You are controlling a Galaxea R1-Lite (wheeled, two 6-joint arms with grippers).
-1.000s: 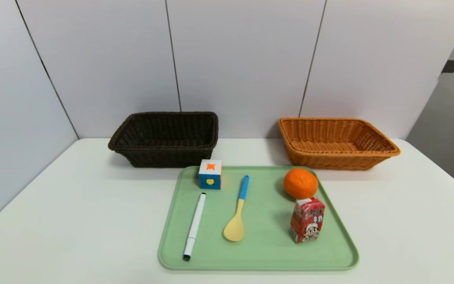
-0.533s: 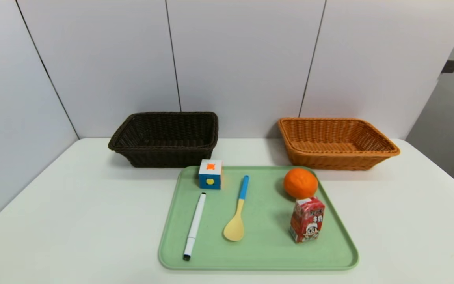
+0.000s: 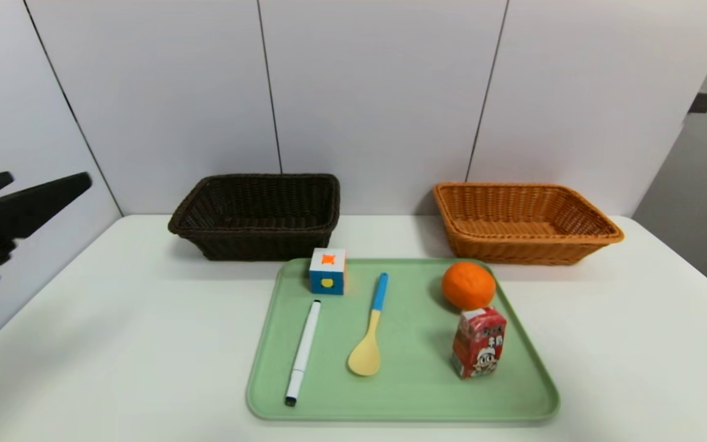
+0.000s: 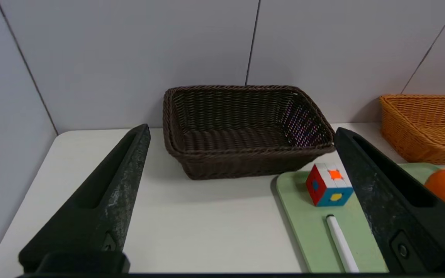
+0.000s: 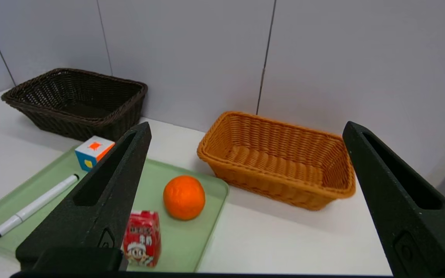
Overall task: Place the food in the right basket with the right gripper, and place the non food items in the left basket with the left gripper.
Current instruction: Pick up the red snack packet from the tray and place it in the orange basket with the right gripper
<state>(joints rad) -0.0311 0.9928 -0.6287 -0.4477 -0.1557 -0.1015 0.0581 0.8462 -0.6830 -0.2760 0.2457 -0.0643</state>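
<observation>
Next, I move my right gripper to the lower half [image 3: 479, 353] [image 5: 142, 246] of the red drink carton, beside the orange, and close it there.
On the green tray [image 3: 415, 399] lie a white marker [image 3: 303, 351], a yellow spoon with a blue handle [image 3: 370, 328] and a multicoloured cube [image 3: 328, 271]. An orange [image 3: 467, 285] and a red drink carton [image 3: 478, 342] stand at its right. The dark brown left basket [image 3: 267, 245] and the orange-tan right basket [image 3: 513, 250] sit behind the tray, both with nothing in them. My left gripper [image 3: 48, 178] hangs open at the far left, above the table and well away from the tray. My right gripper [image 5: 247, 125] is open, out of the head view, facing the right basket [image 5: 276, 185] from the near side.
The white table [image 3: 114, 344] meets grey wall panels behind the baskets and along its left side. Bare table lies on both sides of the tray and between the two baskets.
My left gripper has come up into the head view at the left edge; a second ago it was out of sight. Nothing on the tray has moved.
</observation>
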